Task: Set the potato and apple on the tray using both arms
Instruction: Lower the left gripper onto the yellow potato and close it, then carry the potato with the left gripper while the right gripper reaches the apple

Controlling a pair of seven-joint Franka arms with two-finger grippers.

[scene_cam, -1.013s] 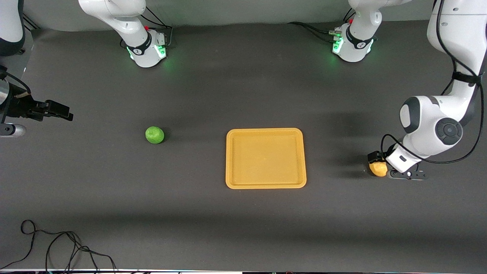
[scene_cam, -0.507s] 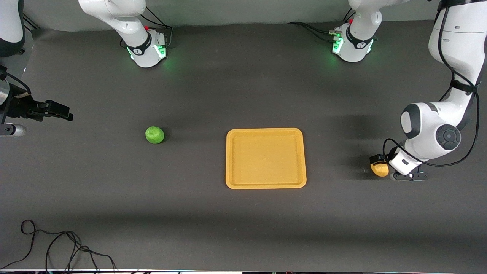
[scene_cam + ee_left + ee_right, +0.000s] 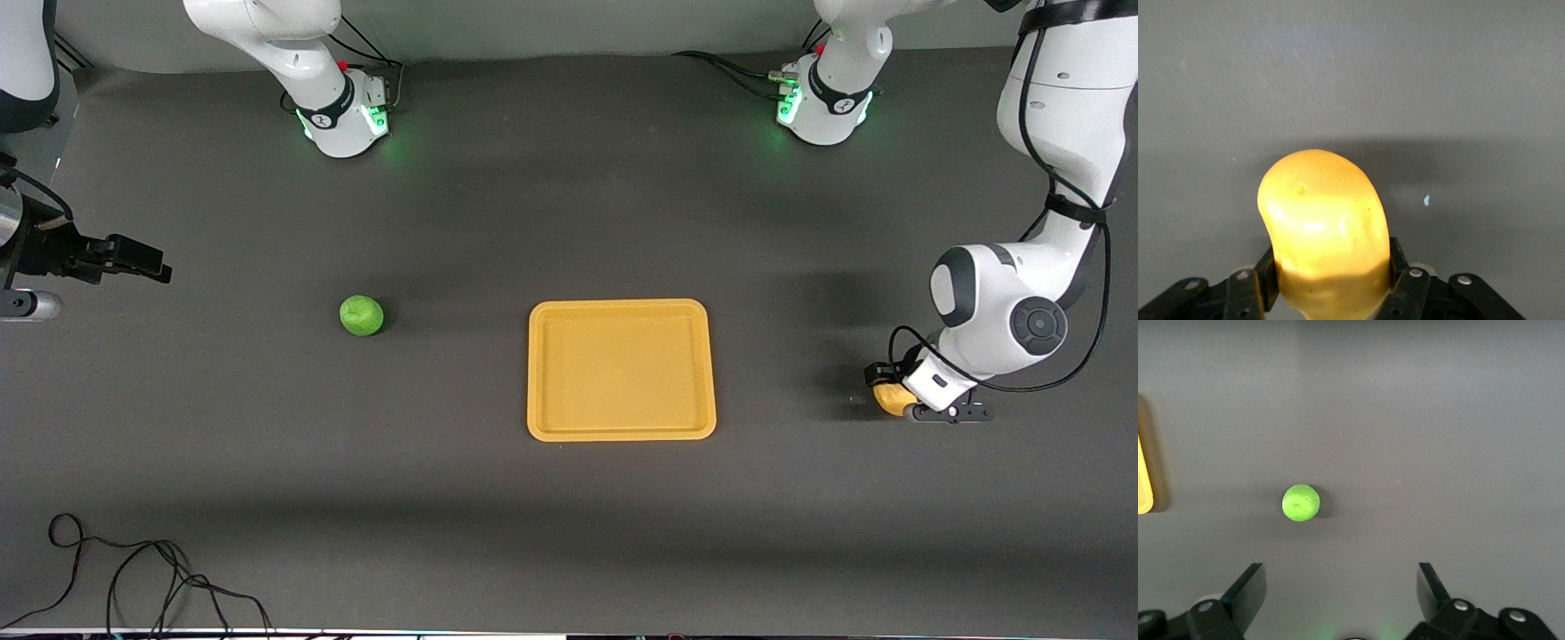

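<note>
The robot's left gripper should set the potato down inside the orange tray, toward the far corner (image 3: 688, 388) at the left arm's end.
The yellow-orange potato (image 3: 889, 397) lies at the left arm's end of the table, beside the orange tray (image 3: 622, 305). My left gripper (image 3: 892, 391) is down at the table, shut on the potato. In the left wrist view its fingers (image 3: 1268, 267) press both sides of the potato (image 3: 1321, 220). The green apple (image 3: 361, 316) sits on the table toward the right arm's end, apart from the tray. My right gripper (image 3: 153, 265) waits open and empty, up in the air past the apple at the right arm's end. The right wrist view shows the gripper (image 3: 1341, 577), the apple (image 3: 1301, 503) and a tray edge (image 3: 1143, 487).
The tray holds nothing. A loose black cable (image 3: 133, 578) lies at the near edge toward the right arm's end. The two green-lit arm bases (image 3: 342, 116) (image 3: 822, 102) stand along the table edge farthest from the front camera.
The left arm's wrist has swung lower and in over the potato, which has shifted slightly toward the left arm's end. The right arm, apple and tray have not moved.
</note>
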